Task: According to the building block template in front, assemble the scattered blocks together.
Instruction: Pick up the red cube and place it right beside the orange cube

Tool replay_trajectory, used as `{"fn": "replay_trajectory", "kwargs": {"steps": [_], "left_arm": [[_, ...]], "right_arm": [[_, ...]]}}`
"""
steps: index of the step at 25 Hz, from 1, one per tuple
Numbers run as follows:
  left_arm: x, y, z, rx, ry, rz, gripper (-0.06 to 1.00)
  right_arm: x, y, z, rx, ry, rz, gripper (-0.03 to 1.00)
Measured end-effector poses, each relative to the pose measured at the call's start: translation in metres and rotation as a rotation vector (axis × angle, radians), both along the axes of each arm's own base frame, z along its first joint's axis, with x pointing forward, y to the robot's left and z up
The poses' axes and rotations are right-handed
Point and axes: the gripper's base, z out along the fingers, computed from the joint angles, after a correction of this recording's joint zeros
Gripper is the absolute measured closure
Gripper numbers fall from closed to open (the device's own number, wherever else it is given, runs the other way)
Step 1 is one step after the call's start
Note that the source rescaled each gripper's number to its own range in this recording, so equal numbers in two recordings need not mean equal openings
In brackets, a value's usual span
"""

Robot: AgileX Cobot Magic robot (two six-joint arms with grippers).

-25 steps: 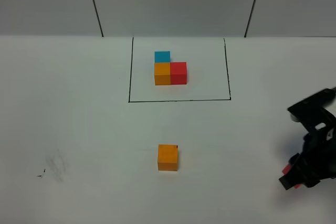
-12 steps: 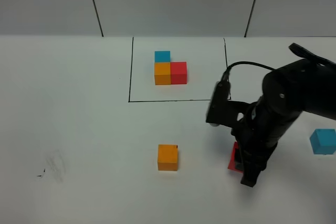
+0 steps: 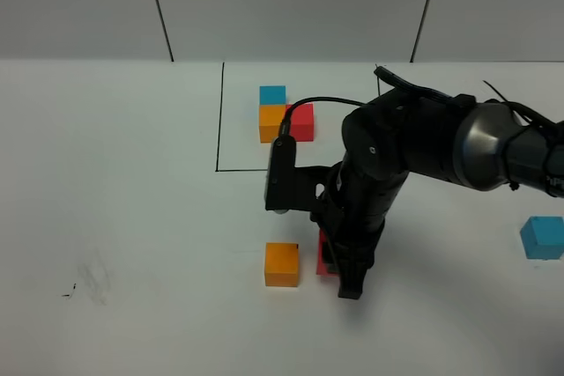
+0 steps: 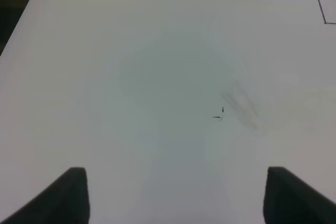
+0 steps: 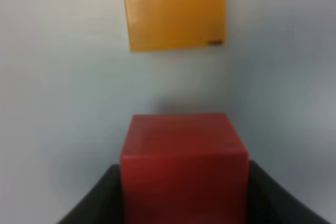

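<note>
The red block will go on the table, snug against the side of the loose orange block (image 3: 322,264) (image 5: 178,119), when my right gripper lets go of it.
The template stands inside the black-lined square (image 3: 300,167): a blue block (image 3: 272,94) behind an orange block (image 3: 272,123), with a red block (image 3: 303,123) to the orange block's right. A loose orange block (image 3: 282,264) lies in front of the square and also shows in the right wrist view (image 5: 176,9). My right gripper (image 3: 339,272) is shut on a loose red block (image 3: 323,259) (image 5: 184,166), held just right of the orange block with a small gap. A loose blue block (image 3: 541,237) lies at the far right. My left gripper (image 4: 176,203) is open and empty over bare table.
The right arm (image 3: 397,156) reaches across the middle and hides part of the square's right side. A faint smudge (image 4: 239,106) marks the table at the front left (image 3: 92,279). The grey wall panels run along the back.
My right arm has swung left from the table's right edge, carrying the red block to just beside the loose orange block. The loose blue block has come into view at the right.
</note>
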Motion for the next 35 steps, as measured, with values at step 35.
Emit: {"fn": "replay_trajectory", "kwargs": {"steps": [35], "left_arm": [[0.000, 0.000, 0.000, -0.001, 0.000, 0.001, 0.45]], "right_arm": [[0.011, 0.018, -0.029, -0.050, -0.011, 0.083, 0.70]]}}
